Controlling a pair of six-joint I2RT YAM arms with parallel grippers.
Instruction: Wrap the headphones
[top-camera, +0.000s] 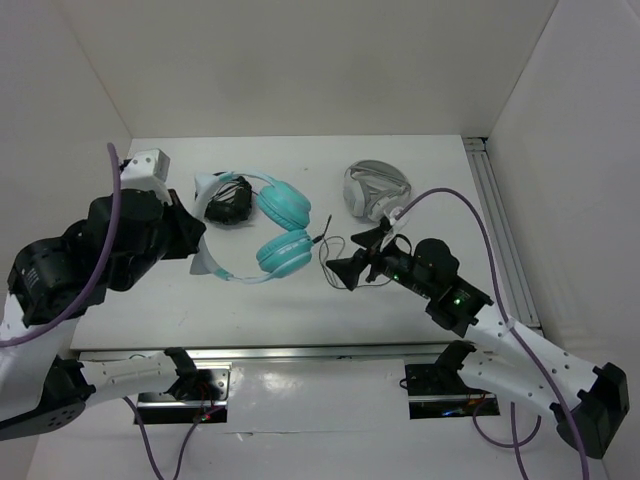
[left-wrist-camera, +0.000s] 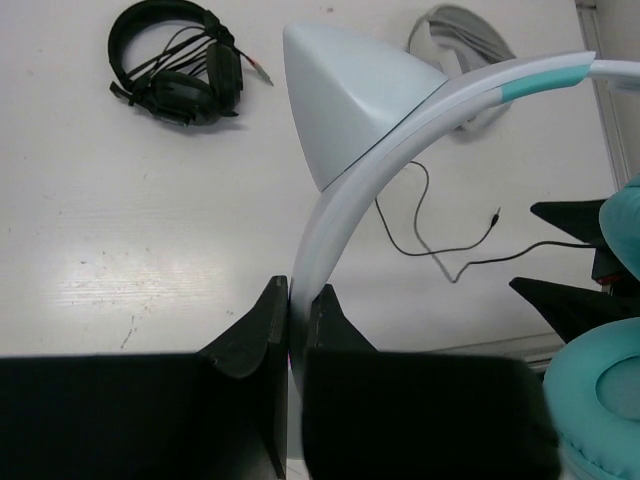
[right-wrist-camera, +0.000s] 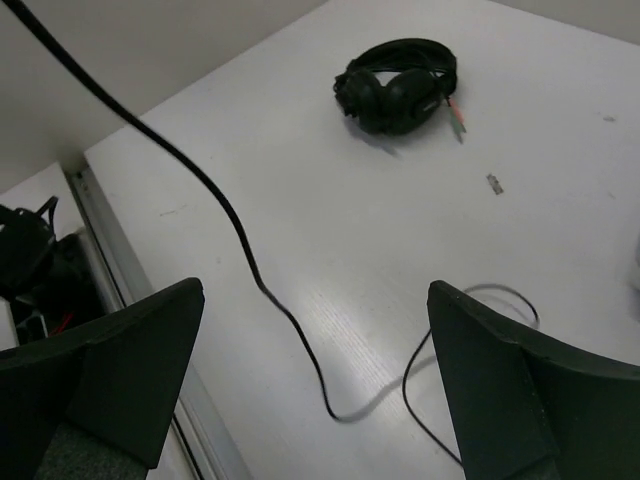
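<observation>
I need to next close my right gripper on the black cable's part (top-camera: 342, 246) (right-wrist-camera: 288, 314) near the teal ear cup of the headphones.
The headphones have teal ear cups (top-camera: 284, 228) and a pale headband (top-camera: 207, 262) with a pointed cat ear. My left gripper (top-camera: 200, 243) is shut on the headband; in the left wrist view the jaws (left-wrist-camera: 298, 300) pinch the pale band (left-wrist-camera: 345, 185), with the teal cups (left-wrist-camera: 600, 400) at the right edge. The thin black cable (top-camera: 331, 250) trails right from the cups. My right gripper (top-camera: 356, 258) is open and empty just above the cable. In the right wrist view the cable (right-wrist-camera: 245, 245) runs between the spread fingers (right-wrist-camera: 140, 370).
All-black headphones (top-camera: 230, 204) lie on the table at the back left, and also show in the left wrist view (left-wrist-camera: 180, 75) and right wrist view (right-wrist-camera: 400, 85). White and grey headphones (top-camera: 372, 190) lie at the back right. A metal rail (top-camera: 505, 235) runs along the right edge.
</observation>
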